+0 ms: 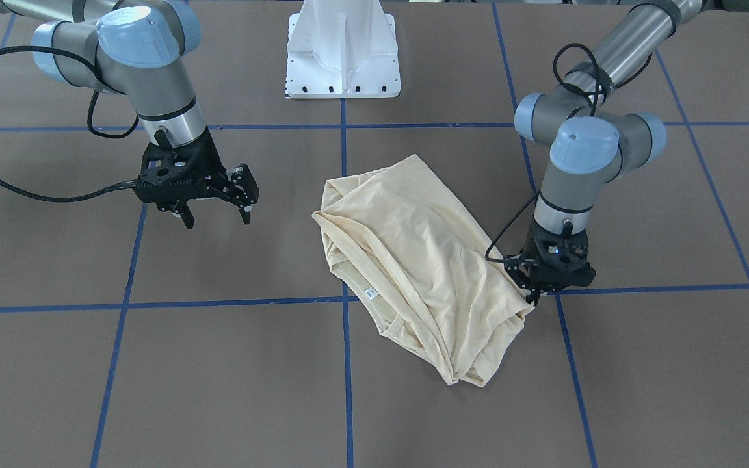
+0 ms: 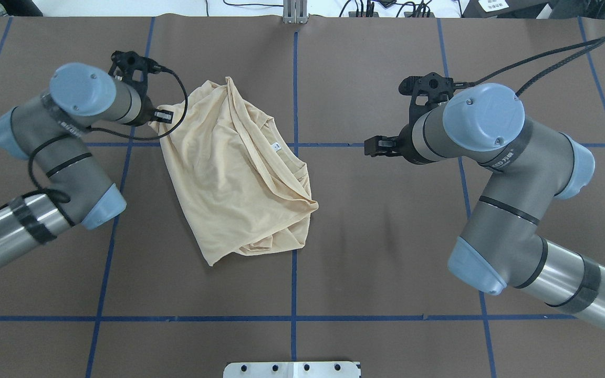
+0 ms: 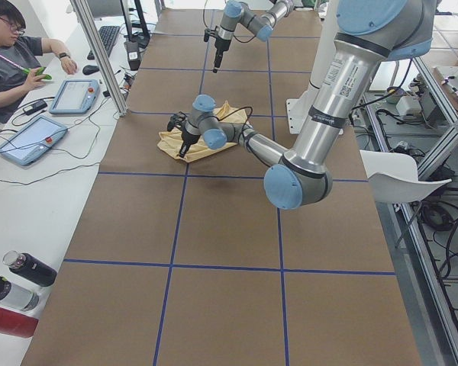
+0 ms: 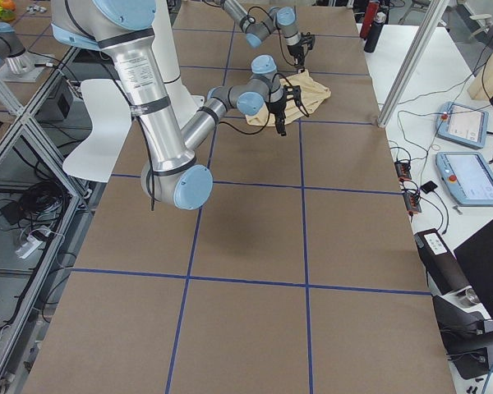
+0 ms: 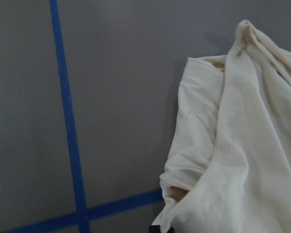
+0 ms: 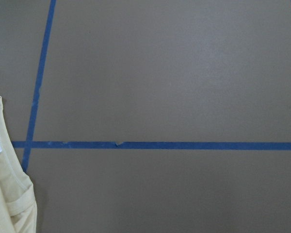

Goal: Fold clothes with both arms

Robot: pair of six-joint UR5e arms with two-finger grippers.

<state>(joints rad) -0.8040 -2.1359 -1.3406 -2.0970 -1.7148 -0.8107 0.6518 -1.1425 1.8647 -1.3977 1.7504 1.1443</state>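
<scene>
The shirt's collar edge corner (image 1: pixel 332 266) (image 6: pixel 30 187) is at the end between the small white neck label and the white pedestal base. Next, my right gripper closes there.
The clothes, one pale cream-yellow shirt (image 1: pixel 407 260) (image 2: pixel 234 173), lie crumpled and partly folded over at the table's middle, the small white neck label (image 1: pixel 369 293) (image 2: pixel 276 146) showing. My left gripper (image 1: pixel 533 298) (image 2: pixel 162 115) is down at the shirt's outer corner, shut on the fabric edge. The left wrist view shows bunched cloth (image 5: pixel 242 160) just above a dark fingertip. My right gripper (image 1: pixel 216 218) (image 2: pixel 373 147) hangs open above bare table, well apart from the shirt. The right wrist view catches only the collar edge (image 6: pixel 5 204).
Blue tape lines (image 1: pixel 345 299) cross the brown table. The white pedestal base (image 1: pixel 342 58) stands at the robot's side. In the left view a person (image 3: pixel 15 53) sits at a side bench with tablets (image 3: pixel 27 137), and bottles (image 3: pixel 15 290) lie near the corner.
</scene>
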